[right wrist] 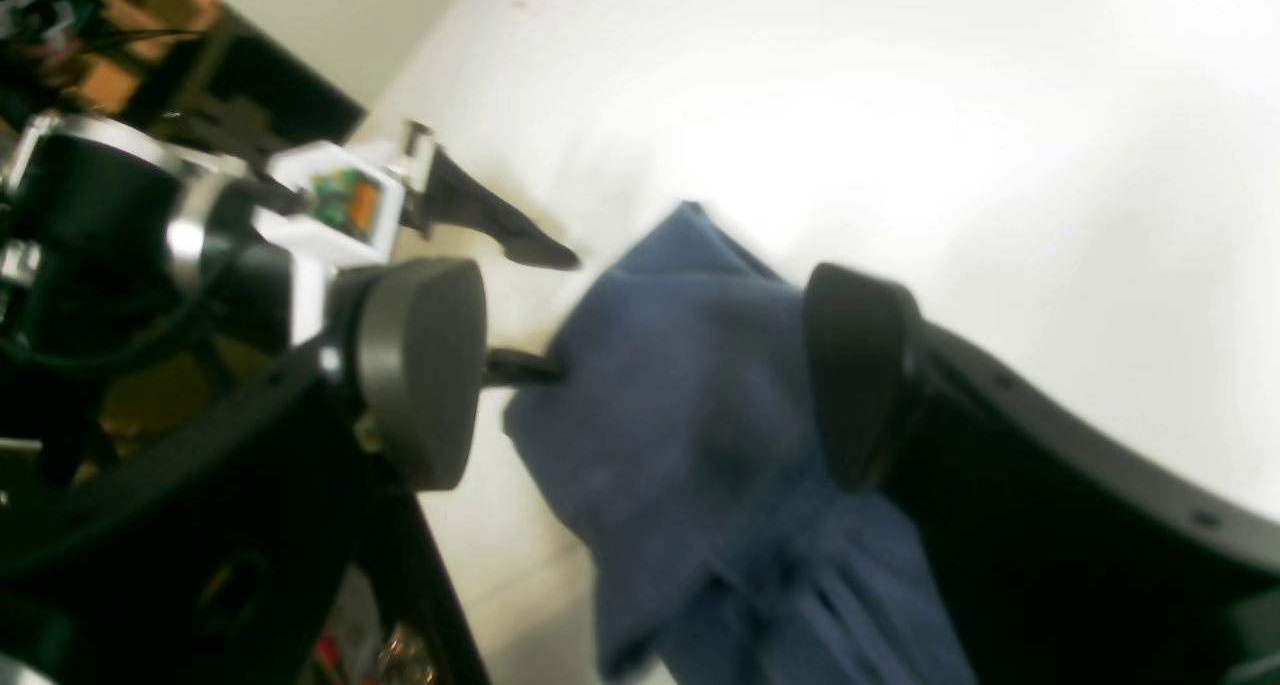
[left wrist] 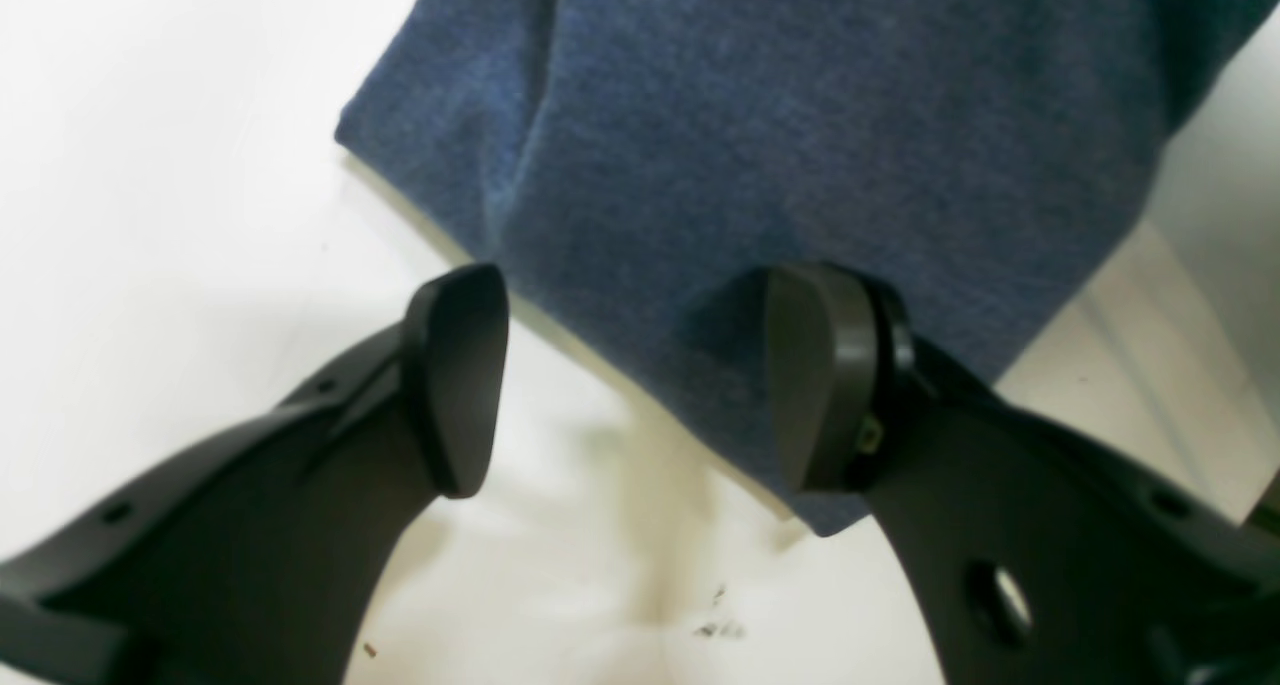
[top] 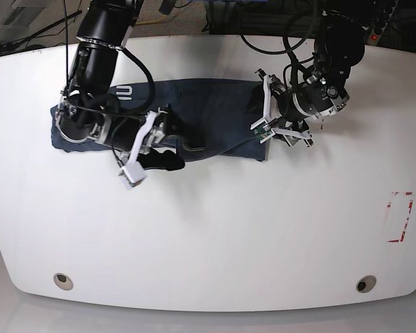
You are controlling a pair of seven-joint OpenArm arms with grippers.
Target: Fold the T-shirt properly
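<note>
My right gripper will move to the folded end (top: 66,143) near the white lettering of the T-shirt. I will close it there, far away from my left gripper.
The dark navy T-shirt (top: 208,104) lies on the white table (top: 215,229) as a long folded strip running left to right, with white lettering (top: 121,90) near its far left edge. My left gripper (top: 260,112) is open at the strip's right end. In the left wrist view (left wrist: 635,295) one finger (left wrist: 820,365) rests over the cloth (left wrist: 760,125) and the other over bare table. My right gripper (top: 175,154) is open over the strip's near edge, left of middle. In the right wrist view (right wrist: 640,365) bunched cloth (right wrist: 680,405) lies between and below its jaws.
A red rectangular mark (top: 400,216) is on the table at the right. Two round fittings (top: 60,280) (top: 364,284) sit near the front edge. Cables and equipment (top: 263,21) lie beyond the far edge. The left arm's body (right wrist: 120,225) shows in the right wrist view.
</note>
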